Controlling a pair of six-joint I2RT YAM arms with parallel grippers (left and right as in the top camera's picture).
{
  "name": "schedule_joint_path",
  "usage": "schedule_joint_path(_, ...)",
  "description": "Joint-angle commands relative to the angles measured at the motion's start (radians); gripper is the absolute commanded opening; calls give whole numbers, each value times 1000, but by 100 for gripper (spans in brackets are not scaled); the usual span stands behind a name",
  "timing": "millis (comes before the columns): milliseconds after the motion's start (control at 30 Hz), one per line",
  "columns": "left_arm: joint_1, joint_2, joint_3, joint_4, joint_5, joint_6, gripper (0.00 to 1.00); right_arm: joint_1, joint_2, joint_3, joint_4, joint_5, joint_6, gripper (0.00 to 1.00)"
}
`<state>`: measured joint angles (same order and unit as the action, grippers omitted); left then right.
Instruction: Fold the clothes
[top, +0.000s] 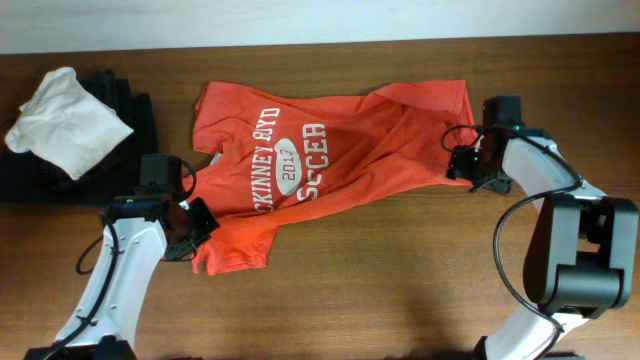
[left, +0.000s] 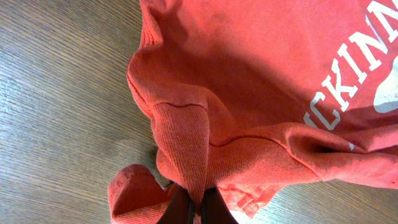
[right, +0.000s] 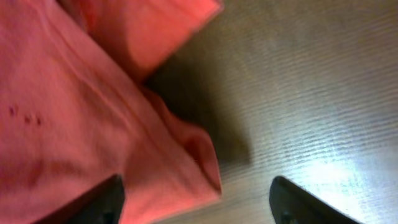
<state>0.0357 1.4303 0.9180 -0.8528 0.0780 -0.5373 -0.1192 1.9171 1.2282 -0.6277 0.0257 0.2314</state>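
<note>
The T-shirt's near edge lies loose and rumpled toward its corner. Next, my right gripper pinches that corner (top: 457, 182) and pulls the T-shirt's edge tight before lifting.
The clothes, an orange-red T-shirt (top: 340, 130) with white lettering, lie rumpled across the middle of the table. My left gripper (top: 198, 232) sits at the shirt's near left part. In the left wrist view this gripper (left: 198, 210) is shut on a ribbed band of the T-shirt (left: 249, 74), which bunches up over the fingers. My right gripper (top: 461, 160) is at the shirt's right edge. Seen from the right wrist, it (right: 199, 205) stands open and wide. A loose edge of the T-shirt (right: 74, 124) lies on the table between its fingers, nearer the left finger (right: 107, 200).
At the far left a plain white cloth (top: 62, 122) lies on a heap of black garments (top: 135, 108). Bare wooden table (top: 400, 270) runs along the front, and the table's far edge (top: 320, 42) is close behind the shirt.
</note>
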Motion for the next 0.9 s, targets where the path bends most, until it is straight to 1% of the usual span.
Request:
schedule_joint_path(0, -3, -4, 0, 1, 4, 19, 1, -6, 3, -56, 69, -60, -58, 71)
schedule_joint_path(67, -3, -4, 0, 1, 4, 20, 1, -6, 3, -66, 94, -100, -82, 57)
schedule_joint_path(133, -3, -4, 0, 3, 4, 19, 1, -6, 3, -66, 102, -101, -82, 48)
schedule_joint_path(200, -3, -4, 0, 4, 4, 19, 1, -6, 3, -66, 104, -101, -82, 23)
schedule_joint_path(267, -3, -4, 0, 4, 4, 19, 1, -6, 3, -66, 88, -101, -82, 4)
schedule_joint_path(333, -3, -4, 0, 4, 5, 20, 1, -6, 0, -56, -17, -101, -81, 4)
schedule_joint_path(367, -3, -4, 0, 4, 5, 19, 1, -6, -2, -32, -112, -102, -81, 4)
schedule_joint_path(433, -3, -4, 0, 4, 4, 20, 1, -6, -5, 86, -385, -131, -81, 4)
schedule_joint_path(467, -3, -4, 0, 5, 4, 20, 1, -10, -5, 168, -495, -151, -82, 4)
schedule_joint_path(500, -3, -4, 0, 7, 4, 20, 1, -14, -5, 251, -563, -149, -82, 4)
schedule_joint_path(533, -3, -4, 0, 7, 4, 19, 1, -22, -5, 333, -591, -145, -82, 4)
schedule_joint_path(567, -3, -4, 0, 7, 4, 19, 1, -32, -5, 394, -583, -133, -81, 18)
schedule_joint_path(600, -3, -4, 0, 7, 5, 19, 1, -40, -5, 430, -559, -122, -80, 37)
schedule_joint_path(633, -3, -4, 0, 7, 5, 19, 1, -47, -5, 450, -535, -120, -80, 44)
schedule_joint_path(667, -3, -4, 0, 6, 5, 19, 1, -53, -5, 457, -516, -121, -73, 53)
schedule_joint_path(700, -3, -4, 0, 6, 5, 19, 1, -59, -3, 457, -511, -120, -70, 71)
schedule_joint_path(733, -3, -4, 0, 4, 4, 19, 1, -59, 2, 456, -525, -119, -70, 73)
schedule_joint_path(867, -3, -4, 0, 8, 4, 20, 1, -58, 9, 365, -580, -119, -70, 72)
